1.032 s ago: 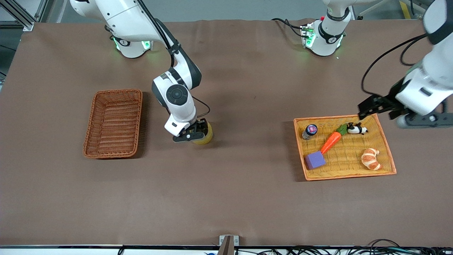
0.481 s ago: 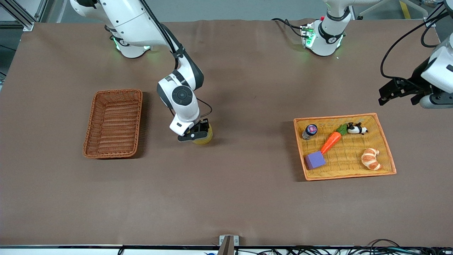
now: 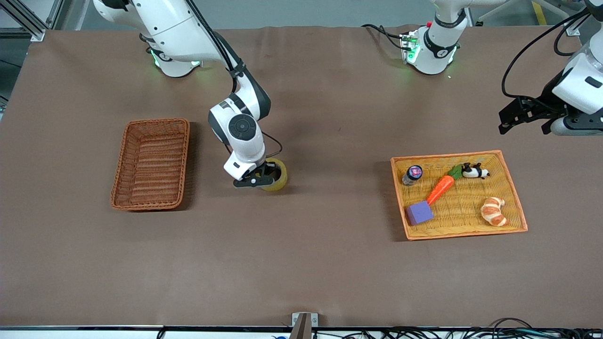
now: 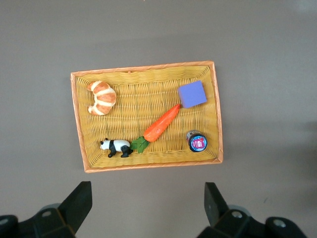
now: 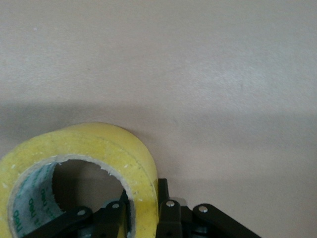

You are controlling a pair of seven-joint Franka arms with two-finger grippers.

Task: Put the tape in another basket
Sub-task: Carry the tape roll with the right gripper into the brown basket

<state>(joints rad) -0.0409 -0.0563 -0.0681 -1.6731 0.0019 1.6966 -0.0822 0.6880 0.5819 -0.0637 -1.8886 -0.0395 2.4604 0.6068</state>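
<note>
My right gripper is going to let go of the tape, now low between basket and yellow tray, near the middle of the empty reddish-brown wicker basket's bottom [image 3: 153, 170].
The tape [image 3: 277, 175], a yellowish roll with its hole showing, is pinched by its wall in my right gripper [image 3: 264, 180]. It is close to the tabletop between the basket and the yellow tray; I cannot tell whether it touches. In the right wrist view the tape [image 5: 99, 153] fills the lower corner, with one finger [image 5: 168, 213] outside the wall and the other inside the hole. The reddish-brown wicker basket [image 3: 126, 162] stands empty toward the right arm's end. My left gripper [image 3: 523, 115] is open and empty, up over bare table beside the tray; its fingers [image 4: 79, 203] stand wide apart.
The yellow tray with an orange rim [image 3: 447, 155] toward the left arm's end holds a croissant [image 3: 493, 211], carrot [image 3: 440, 187], toy panda [image 3: 473, 171], purple block [image 3: 419, 213] and a small jar [image 3: 413, 173]. The left wrist view shows the tray [image 4: 143, 69] from above.
The right gripper has tipped and shifted the tape slightly, so its hole now shows. The left gripper has moved off the tray's edge toward the arms' bases.
</note>
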